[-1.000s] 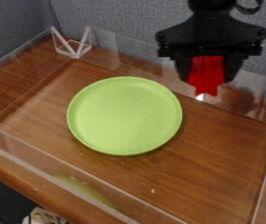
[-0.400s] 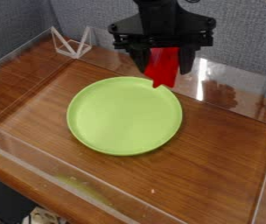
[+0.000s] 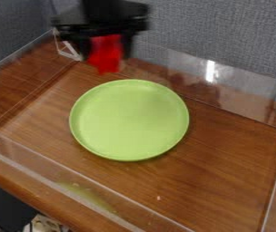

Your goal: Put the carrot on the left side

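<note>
Next, I set the carrot down with my gripper on the bare wood [image 3: 75,79] between the lime-green plate and clear triangular stand.
The carrot [image 3: 106,55] is a bright red blocky stick hanging upright between the black fingers of my gripper [image 3: 105,50], which is shut on it. Gripper and carrot are in the air above the back left part of the wooden table, just beyond the far left rim of the round lime-green plate [image 3: 130,120]. The carrot's lower end hangs clear of the plate and the table. The picture is blurred around the gripper.
A clear plastic wall [image 3: 213,72] rings the wooden table [image 3: 231,172]. A small clear triangular stand [image 3: 70,45] sits in the back left corner, close behind the gripper. Bare wood shows left of the plate [image 3: 37,86].
The gripper has carried the carrot from the back right, across the far edge of the plate, to the back left. Its grip on the carrot is unchanged.
</note>
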You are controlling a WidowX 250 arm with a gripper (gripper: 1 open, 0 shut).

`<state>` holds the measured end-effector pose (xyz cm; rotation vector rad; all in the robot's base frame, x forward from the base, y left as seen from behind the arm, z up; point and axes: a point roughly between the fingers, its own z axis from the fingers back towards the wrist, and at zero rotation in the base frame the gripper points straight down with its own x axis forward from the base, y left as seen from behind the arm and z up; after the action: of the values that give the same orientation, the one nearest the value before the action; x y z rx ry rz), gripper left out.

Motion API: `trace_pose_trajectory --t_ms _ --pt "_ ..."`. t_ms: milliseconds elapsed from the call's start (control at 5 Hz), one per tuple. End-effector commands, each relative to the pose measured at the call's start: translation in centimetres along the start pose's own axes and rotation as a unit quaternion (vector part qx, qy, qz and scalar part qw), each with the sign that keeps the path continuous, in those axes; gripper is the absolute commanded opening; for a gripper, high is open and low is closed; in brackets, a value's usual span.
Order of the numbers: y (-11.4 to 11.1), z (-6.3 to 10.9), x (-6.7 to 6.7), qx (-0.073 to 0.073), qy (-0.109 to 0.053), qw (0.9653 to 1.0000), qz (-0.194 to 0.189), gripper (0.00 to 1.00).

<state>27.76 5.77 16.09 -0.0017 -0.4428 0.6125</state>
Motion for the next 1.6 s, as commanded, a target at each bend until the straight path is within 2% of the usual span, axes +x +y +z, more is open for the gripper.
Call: trace_pose_trajectory --t_ms 0,200,400,600,1000,1200,1400 --pt "3.5 -1.9 2.6 0.019 -0.014 0.9995 0.020 0.00" --pt "6.9 -5.6 5.3 0.045 -0.010 0.9980 0.043 0.00" --pt "8.3 -9.1 7.6 0.053 0.001 0.9973 0.051 0.00" --pt "8.5 -10.6 8.5 0.068 0.011 0.9949 0.073 0.00" --pt "8.1 -11.9 9.7 0.084 0.036 0.9892 0.115 0.00" --pt "8.0 -13.6 9.2 0.078 0.051 0.9903 0.103 0.00" --pt "8.2 -15.0 9.1 0.066 0.061 0.9911 0.098 1.00"
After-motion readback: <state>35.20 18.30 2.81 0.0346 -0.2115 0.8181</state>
